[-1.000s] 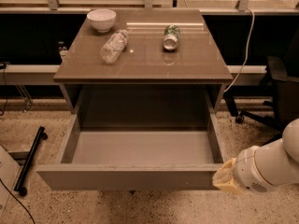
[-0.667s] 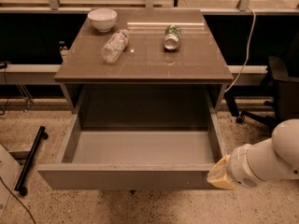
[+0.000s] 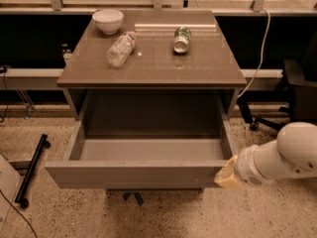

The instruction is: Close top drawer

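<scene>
Next, I let go of the top drawer with my gripper once its front panel is nearly back in the cabinet opening [image 3: 146, 121] beneath the cabinet top.
The top drawer [image 3: 133, 175] is pulled far out of the grey-brown cabinet, showing its lighter-grey box interior [image 3: 148, 150], which holds nothing. Its flat front panel faces the camera at the bottom of the view. My gripper [image 3: 226, 175] comes in from the lower right on a white arm [image 3: 277, 157]. Its tan tip sits at the right end of the drawer's front panel, touching or nearly touching it.
On the cabinet top [image 3: 208, 63] lie a white bowl [image 3: 108, 20], a clear plastic bottle [image 3: 121, 48] on its side and a green can [image 3: 182, 38] on its side. An office chair [image 3: 292, 93] stands at the right, a black wheeled bar [image 3: 30, 168] lies on the floor at the left.
My arm and gripper have moved slightly left and in towards the cabinet, staying at the right end of the drawer's front panel. The drawer has moved partway in towards the cabinet.
</scene>
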Robot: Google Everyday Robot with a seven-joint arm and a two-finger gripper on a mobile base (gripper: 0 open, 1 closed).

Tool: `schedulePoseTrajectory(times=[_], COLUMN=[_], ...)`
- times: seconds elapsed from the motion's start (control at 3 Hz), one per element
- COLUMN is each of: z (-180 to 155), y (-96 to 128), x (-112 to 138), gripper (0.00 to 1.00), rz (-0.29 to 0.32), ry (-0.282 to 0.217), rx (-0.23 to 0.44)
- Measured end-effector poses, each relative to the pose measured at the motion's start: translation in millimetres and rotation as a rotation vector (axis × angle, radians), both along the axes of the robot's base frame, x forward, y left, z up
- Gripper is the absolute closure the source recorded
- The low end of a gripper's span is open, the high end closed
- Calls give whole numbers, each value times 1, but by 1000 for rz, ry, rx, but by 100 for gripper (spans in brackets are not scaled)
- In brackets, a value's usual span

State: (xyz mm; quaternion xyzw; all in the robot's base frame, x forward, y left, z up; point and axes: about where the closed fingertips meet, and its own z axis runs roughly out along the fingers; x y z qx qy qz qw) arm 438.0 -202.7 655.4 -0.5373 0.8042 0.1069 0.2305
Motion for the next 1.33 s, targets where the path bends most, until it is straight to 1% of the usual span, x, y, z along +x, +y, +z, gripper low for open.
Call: schedulePoseTrajectory(times=[0.33,0.67,1.0,1.33], z=[-3,-8,-8,-7], y=[0,-3,-3,9], x=[5,54,54,75], gripper=[100,100,100,100], rz=[-1,2,2,11], ry=[-5,-49,-49,-124], rx=[5,47,47,38])
